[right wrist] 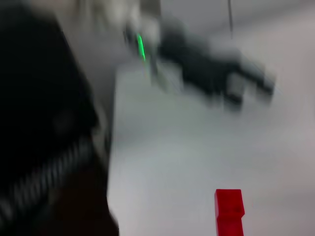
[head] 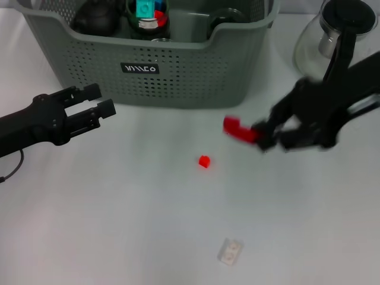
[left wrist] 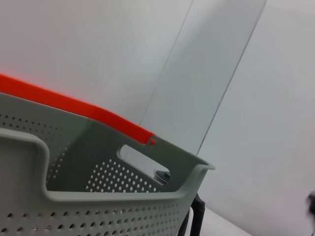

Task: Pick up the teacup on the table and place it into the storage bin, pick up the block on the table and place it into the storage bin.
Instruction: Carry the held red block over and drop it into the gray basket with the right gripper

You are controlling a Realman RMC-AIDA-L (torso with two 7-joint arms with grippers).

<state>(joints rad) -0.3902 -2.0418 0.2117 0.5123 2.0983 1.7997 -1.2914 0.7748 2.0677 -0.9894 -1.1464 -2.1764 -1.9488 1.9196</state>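
Observation:
I need to let go of the long red block with my right gripper, leaving it on the coloured blocks in the cup point(head: 149, 13) inside the storage bin.
The grey-green storage bin point(head: 178, 71) stands at the back of the table; its rim point(left wrist: 123, 196) fills the left wrist view. My right gripper point(head: 259, 136) hovers in front of the bin's right corner, shut on a long red block point(head: 237, 128), which also shows in the right wrist view point(right wrist: 229, 212). A small red block point(head: 203, 161) lies on the table just left of and below it. My left gripper point(head: 101, 100) is open and empty in front of the bin's left part. No teacup shows on the table; dark round vessels point(head: 95, 18) sit inside the bin.
A glass teapot point(head: 332, 35) with a black handle stands at the back right, behind my right arm. A pale translucent block point(head: 230, 250) lies near the table's front edge. A cup holding coloured blocks point(head: 148, 15) is in the bin.

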